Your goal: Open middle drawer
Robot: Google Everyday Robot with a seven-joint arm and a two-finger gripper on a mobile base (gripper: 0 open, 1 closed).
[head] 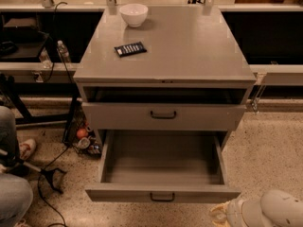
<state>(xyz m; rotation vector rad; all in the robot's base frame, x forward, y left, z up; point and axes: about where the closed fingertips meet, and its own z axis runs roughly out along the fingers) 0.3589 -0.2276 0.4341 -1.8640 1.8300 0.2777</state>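
Observation:
The middle drawer's front corner is clear above my gripper, so next I move up, take the drawer front's top edge [213, 185] near that corner and pull the drawer further.
The middle drawer [162, 193] of the grey cabinet stands pulled far out. It is a wide shallow tray with nothing in it and a small dark bail handle [162, 197] on its front. Above it, another drawer front [163, 116] with its own dark handle is closed. My gripper [218, 213] is at the bottom right, just below and to the right of the open drawer's front right corner, apart from it. The white arm [279, 212] reaches in from the lower right edge.
A white bowl [134, 14] and a dark flat device [130, 48] lie on the cabinet top [189, 46]. A person's leg and shoe [19, 150], cables and small objects [83, 136] are on the floor at left. A bottle [63, 51] stands on a side shelf.

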